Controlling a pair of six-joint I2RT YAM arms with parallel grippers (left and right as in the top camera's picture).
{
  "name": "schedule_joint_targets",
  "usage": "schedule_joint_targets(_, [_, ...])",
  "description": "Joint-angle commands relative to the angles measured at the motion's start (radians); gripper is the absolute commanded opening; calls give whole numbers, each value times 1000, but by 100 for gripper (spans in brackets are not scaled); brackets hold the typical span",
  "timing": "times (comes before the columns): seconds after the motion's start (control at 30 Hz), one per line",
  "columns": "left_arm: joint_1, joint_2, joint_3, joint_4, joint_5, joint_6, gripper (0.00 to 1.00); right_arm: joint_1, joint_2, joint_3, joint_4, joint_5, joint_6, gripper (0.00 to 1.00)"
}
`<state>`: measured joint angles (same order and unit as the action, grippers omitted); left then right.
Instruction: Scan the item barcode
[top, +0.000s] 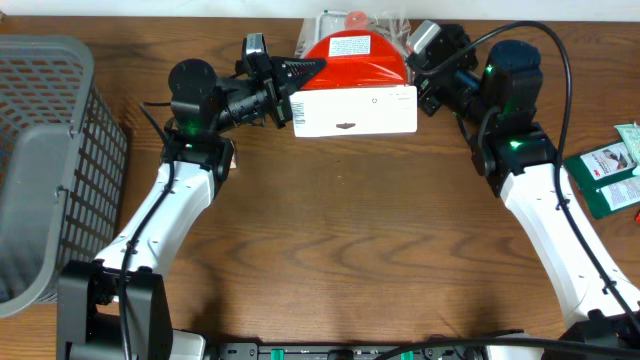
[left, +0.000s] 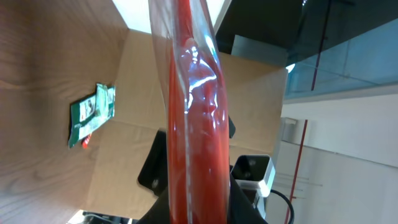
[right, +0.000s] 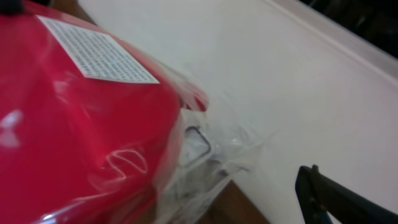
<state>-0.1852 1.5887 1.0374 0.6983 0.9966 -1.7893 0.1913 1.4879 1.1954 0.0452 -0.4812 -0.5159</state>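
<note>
The right gripper I use sits at a slant across the clear plastic edge of the red pack, so I should back it off, square its fingers and take the red pack's free side (top: 402, 76).
The item is a red pack in a clear plastic bag (top: 352, 55) at the table's far middle, with a white printed label (top: 350, 45) on top. It has a white card header. My left gripper (top: 292, 78) is shut on the bag's left end. In the left wrist view the red bag (left: 194, 124) runs edge-on straight up from between the fingers. My right gripper (top: 422, 68) stands open at a slant across the bag's clear right edge. The right wrist view shows the red pack (right: 74, 137), its label (right: 96, 50), the loose clear plastic edge (right: 208, 155) and one dark finger (right: 333, 198) apart from it.
A grey mesh basket (top: 50, 160) fills the left side. Green packets (top: 608, 175) lie at the right edge, one also in the left wrist view as a green packet (left: 92, 114). The item's clear-wrapped handle end sits behind the wide red part.
</note>
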Motion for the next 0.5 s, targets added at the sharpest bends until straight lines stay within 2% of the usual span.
schedule_joint_targets(0.0, [-11,11,6,-10,45,77,8,4,-16,23,16,-175,29,80])
schedule_joint_targets(0.07, [-11,11,6,-10,45,77,8,4,-16,23,19,-232,29,22])
schedule_joint_targets(0.13, [-10,11,6,-10,45,77,8,5,-16,23,18,-251,42,6])
schedule_joint_targets(0.17, [-10,11,6,-10,45,77,8,5,-16,23,18,-251,66,6])
schedule_joint_targets(0.23, [-10,11,6,-10,45,77,8,5,-16,23,16,-266,117,33])
schedule_joint_targets(0.27, [-10,11,6,-10,45,77,9,5,-16,23,14,-286,128,38])
schedule_joint_targets(0.33, [-10,11,6,-10,40,88,8,2,-16,23,1,-347,131,55])
schedule_joint_targets(0.4, [-9,11,6,-10,38,88,8,-4,-16,23,-10,-412,131,62])
schedule_joint_targets(0.47, [-5,11,6,-10,38,92,9,-10,-16,23,-21,-470,130,77])
